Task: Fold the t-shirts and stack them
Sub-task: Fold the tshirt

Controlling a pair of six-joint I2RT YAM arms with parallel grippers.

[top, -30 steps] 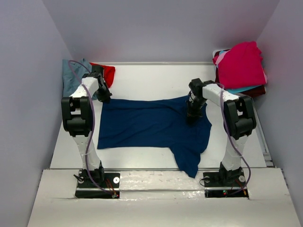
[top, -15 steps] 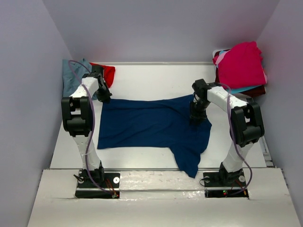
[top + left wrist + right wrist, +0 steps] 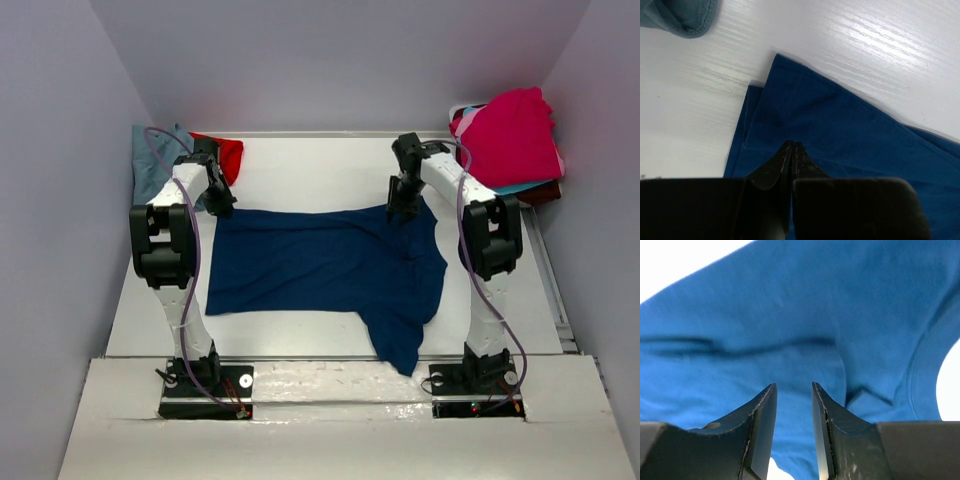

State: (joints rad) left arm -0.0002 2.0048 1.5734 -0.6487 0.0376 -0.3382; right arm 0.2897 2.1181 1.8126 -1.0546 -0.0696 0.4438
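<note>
The folded-over layer of the navy t-shirt bunches into small folds, so my right gripper will pinch that layer's corner (image 3: 833, 353) and pull it nearer before it takes the shirt's far edge.
A navy t-shirt (image 3: 320, 265) lies spread flat across the middle of the table, one sleeve trailing toward the near edge. My left gripper (image 3: 222, 207) sits at the shirt's far left corner. In the left wrist view its jaws (image 3: 791, 145) are shut above the navy cloth (image 3: 840, 120). My right gripper (image 3: 400, 212) hovers over the shirt's far right edge. It stands open (image 3: 794, 386) above the cloth (image 3: 790, 315) with nothing between its fingers.
A blue-grey t-shirt (image 3: 155, 160) and a red one (image 3: 228, 152) lie at the back left, close behind my left gripper. At the back right is a pile with a magenta t-shirt (image 3: 505, 135) on top, over turquoise (image 3: 515, 187) and maroon (image 3: 540, 192) ones. Grey walls close in on both sides.
My right gripper opened, letting go of the navy cloth, and moved toward the shirt's far edge. The left gripper stayed in place, shut.
</note>
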